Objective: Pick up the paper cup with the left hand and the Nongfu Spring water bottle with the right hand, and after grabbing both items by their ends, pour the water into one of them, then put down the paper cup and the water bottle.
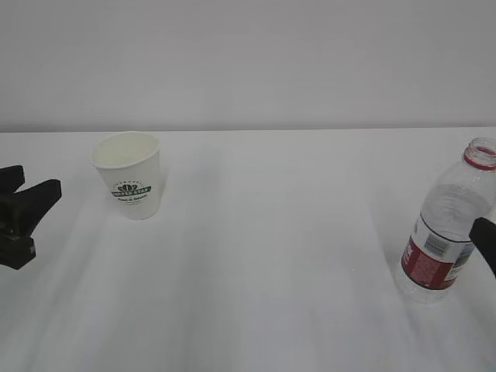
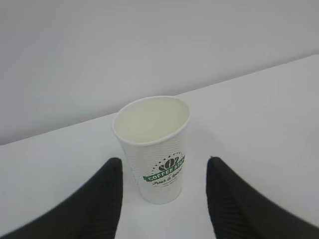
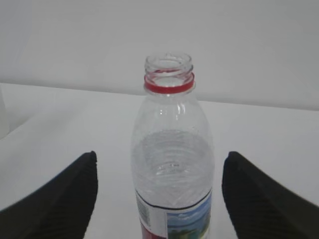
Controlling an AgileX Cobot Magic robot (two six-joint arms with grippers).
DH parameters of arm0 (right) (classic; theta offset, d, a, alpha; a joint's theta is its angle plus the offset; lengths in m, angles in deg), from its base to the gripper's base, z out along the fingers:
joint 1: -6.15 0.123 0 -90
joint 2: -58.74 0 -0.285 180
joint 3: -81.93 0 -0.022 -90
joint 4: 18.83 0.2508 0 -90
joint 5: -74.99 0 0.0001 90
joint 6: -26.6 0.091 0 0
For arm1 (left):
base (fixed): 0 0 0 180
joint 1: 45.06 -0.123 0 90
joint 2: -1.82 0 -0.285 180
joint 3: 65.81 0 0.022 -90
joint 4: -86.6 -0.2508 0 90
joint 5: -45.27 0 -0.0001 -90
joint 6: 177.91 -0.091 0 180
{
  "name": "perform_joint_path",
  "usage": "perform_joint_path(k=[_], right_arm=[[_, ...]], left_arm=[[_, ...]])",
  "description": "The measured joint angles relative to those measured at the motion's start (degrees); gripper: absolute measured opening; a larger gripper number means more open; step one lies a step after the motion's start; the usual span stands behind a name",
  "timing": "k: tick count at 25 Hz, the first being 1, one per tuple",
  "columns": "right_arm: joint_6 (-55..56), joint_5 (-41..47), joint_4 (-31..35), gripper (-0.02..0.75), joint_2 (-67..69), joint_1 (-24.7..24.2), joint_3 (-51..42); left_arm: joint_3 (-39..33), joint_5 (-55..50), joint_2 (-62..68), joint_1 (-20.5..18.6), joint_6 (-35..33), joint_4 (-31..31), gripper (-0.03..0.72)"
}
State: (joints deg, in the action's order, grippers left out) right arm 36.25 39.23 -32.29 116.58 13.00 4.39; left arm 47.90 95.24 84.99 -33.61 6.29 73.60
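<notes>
The water bottle's red label (image 1: 435, 254) (image 3: 174, 221), around its lower half, is the next place for my right gripper to go to and close on.
The white paper cup (image 1: 129, 177) with its green logo stands upright and empty at the left of the table. My left gripper (image 1: 39, 180) hovers to its left, open and apart from it. In the left wrist view the cup (image 2: 154, 144) stands just beyond my left gripper (image 2: 164, 161), with a gap on both sides. The uncapped water bottle (image 1: 448, 229) stands upright at the right, and one finger (image 1: 485, 242) of my right gripper shows beside it. In the right wrist view my right gripper (image 3: 161, 155) is open wide, short of the bottle (image 3: 172, 114) and without touching it. Water (image 3: 172, 169) fills its lower part.
The white table (image 1: 263, 256) ends at a plain white wall (image 1: 248, 62) behind. Between cup and bottle I see only bare tabletop.
</notes>
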Motion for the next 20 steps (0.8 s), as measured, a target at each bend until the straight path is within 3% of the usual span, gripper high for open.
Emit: perform_joint_path(k=[20], right_arm=[[-0.3, -19.7, 0.5, 0.587, 23.1, 0.0, 0.0]], left_arm=[[0.0, 0.9, 0.0, 0.0, 0.1, -2.1, 0.398]])
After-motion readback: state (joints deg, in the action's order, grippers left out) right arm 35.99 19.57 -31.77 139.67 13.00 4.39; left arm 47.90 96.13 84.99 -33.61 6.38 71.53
